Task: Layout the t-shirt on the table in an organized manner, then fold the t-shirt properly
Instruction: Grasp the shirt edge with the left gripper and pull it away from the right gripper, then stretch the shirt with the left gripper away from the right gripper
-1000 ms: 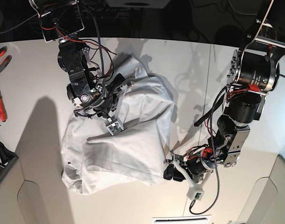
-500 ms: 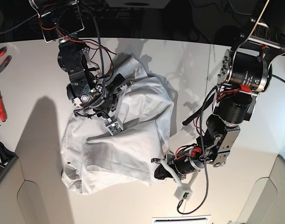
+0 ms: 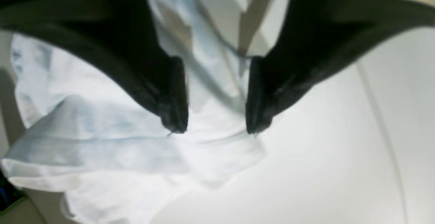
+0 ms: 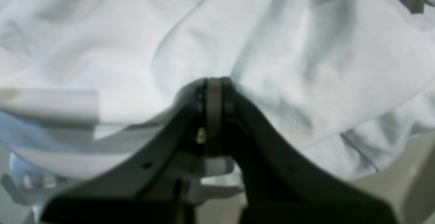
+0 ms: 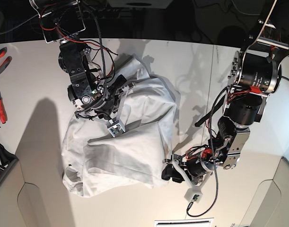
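Note:
The t-shirt's folds bunch up beside the robot's right gripper, so next the left gripper pinches the t-shirt's hem (image 5: 158,179) and pulls it away while the right gripper pins the t-shirt down.
The white t-shirt (image 5: 130,151) lies crumpled on the white table (image 5: 35,85), left of centre. My right gripper (image 5: 114,127) rests on the shirt's upper middle, and creases run toward its tips. In the right wrist view its jaws (image 4: 214,81) are pressed together against the t-shirt (image 4: 306,64), apparently pinching a fold. My left gripper (image 5: 168,172) sits at the shirt's lower right edge. In the left wrist view it (image 3: 215,128) stands open, its black fingertips (image 3: 175,122) straddling the hem of the t-shirt (image 3: 119,149) just above the table (image 3: 323,166).
Red-handled pliers (image 5: 0,59) and another red tool (image 5: 1,106) lie at the table's left edge. A thin dark seam (image 5: 211,94) crosses the table on the right. Grey panels stand at the lower left (image 5: 40,208) and lower right (image 5: 272,198) corners.
My left gripper reached in over the shirt's lower right edge, then drew back slightly to the right, and now stands open. The right arm and the shirt have barely moved.

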